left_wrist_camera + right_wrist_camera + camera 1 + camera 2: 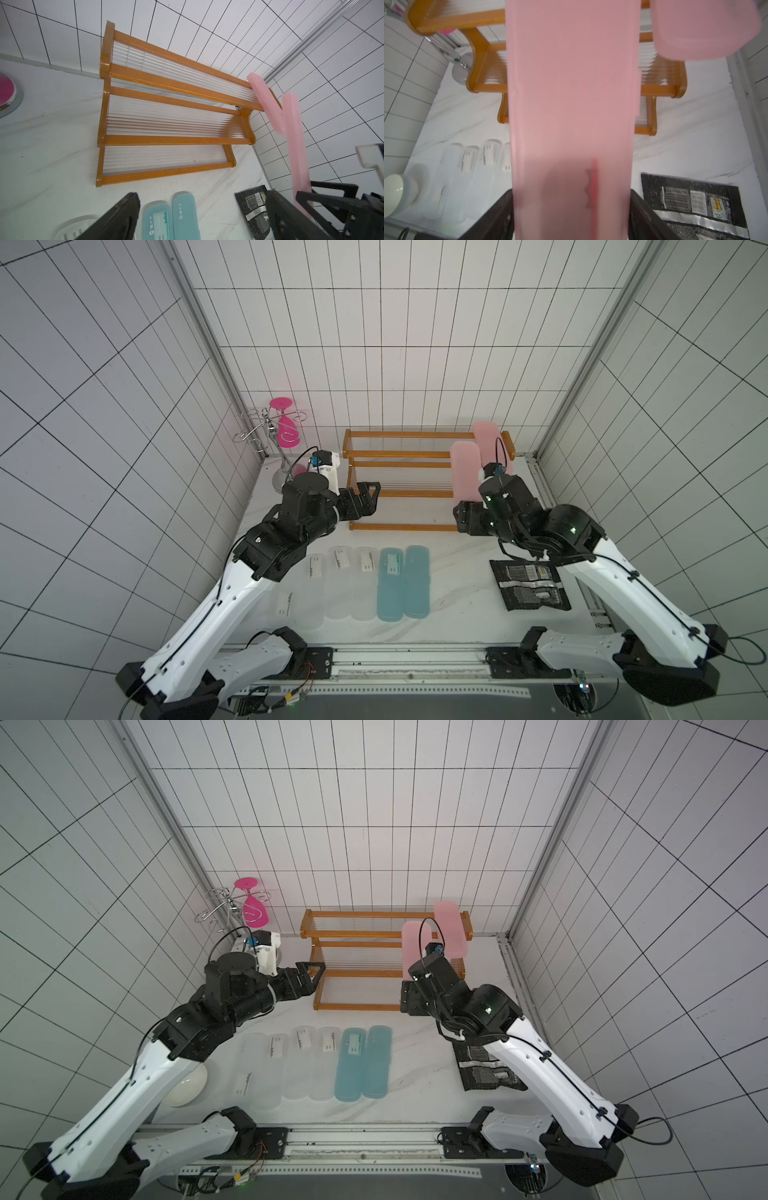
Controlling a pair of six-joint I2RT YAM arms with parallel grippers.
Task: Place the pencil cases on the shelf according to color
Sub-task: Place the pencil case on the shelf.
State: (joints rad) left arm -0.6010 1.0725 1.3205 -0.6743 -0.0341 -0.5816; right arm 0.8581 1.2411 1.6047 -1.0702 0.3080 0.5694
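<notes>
I will release the pink pencil case from my right gripper on the shelf's top level (458, 442) beside the second pink pencil case.
My right gripper (462, 514) (572, 197) is shut on the lower end of a pink pencil case (464, 472) (571, 93), held almost upright in front of the right part of the shelf (399, 454) (172, 83). A second pink pencil case (490, 443) (261, 93) lies across the right end of the top tier. Two teal pencil cases (390, 589) (417, 580) and several frosted clear ones (338, 585) lie in a row on the table in front. My left gripper (372, 493) (202, 194) hangs open and empty at the shelf's left end.
A black foil packet (528, 585) lies on the table under my right arm. A chrome wire stand with a pink glass (270, 435) is at the back left corner. A white bowl (187, 1085) sits beside my left arm.
</notes>
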